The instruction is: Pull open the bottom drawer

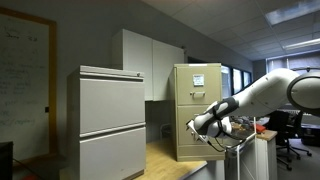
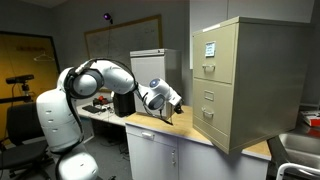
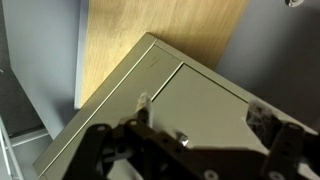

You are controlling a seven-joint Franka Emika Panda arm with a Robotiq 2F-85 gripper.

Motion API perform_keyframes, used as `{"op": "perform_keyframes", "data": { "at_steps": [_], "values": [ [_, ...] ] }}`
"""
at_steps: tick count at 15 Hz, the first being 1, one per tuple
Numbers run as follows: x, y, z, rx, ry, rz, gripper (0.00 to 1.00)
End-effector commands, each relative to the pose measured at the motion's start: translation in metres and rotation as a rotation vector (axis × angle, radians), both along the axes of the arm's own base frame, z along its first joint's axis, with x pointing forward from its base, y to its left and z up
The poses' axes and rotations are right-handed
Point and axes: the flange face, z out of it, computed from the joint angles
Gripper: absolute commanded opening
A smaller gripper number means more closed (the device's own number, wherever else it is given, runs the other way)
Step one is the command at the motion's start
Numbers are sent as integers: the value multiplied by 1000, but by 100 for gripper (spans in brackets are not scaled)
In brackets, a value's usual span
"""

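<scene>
Next, I close on the tan filing cabinet's bottom drawer's handle (image 1: 200,134) to pull it open.
The narrow tan filing cabinet (image 1: 196,110) stands on a wooden counter and shows in both exterior views (image 2: 250,80). Its bottom drawer (image 1: 196,145) (image 2: 220,128) has a beige front with a pull handle and a label holder, and sits flush with the cabinet. My gripper (image 1: 203,126) (image 2: 170,104) hangs in the air in front of the cabinet's lower half, a short way off and not touching it. In the wrist view the fingers (image 3: 205,112) are spread open and empty. A beige drawer front (image 3: 205,85) lies between them, next to the wooden counter top (image 3: 150,30).
A wide pale-grey cabinet (image 1: 112,120) stands beside the tan one. The wooden counter (image 2: 185,125) runs under my arm, with a dark box (image 2: 123,102) on a pale desk behind the gripper. Office chairs (image 1: 290,130) stand behind the arm. A metal sink edge (image 2: 300,150) lies past the cabinet.
</scene>
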Motion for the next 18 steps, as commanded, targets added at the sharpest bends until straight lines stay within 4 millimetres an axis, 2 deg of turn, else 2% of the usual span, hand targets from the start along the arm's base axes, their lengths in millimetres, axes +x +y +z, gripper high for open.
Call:
{"op": "perform_keyframes", "data": {
  "at_steps": [1,6,11,14,18],
  "values": [
    [-2,-29,8,21,-46,-75,100],
    [-10,-71,19,52,-89,-175,100],
    [2,-95,23,77,-109,-216,100],
    [16,-103,15,93,-98,-221,100],
    [30,-119,-7,134,-70,-235,100]
  ]
}}
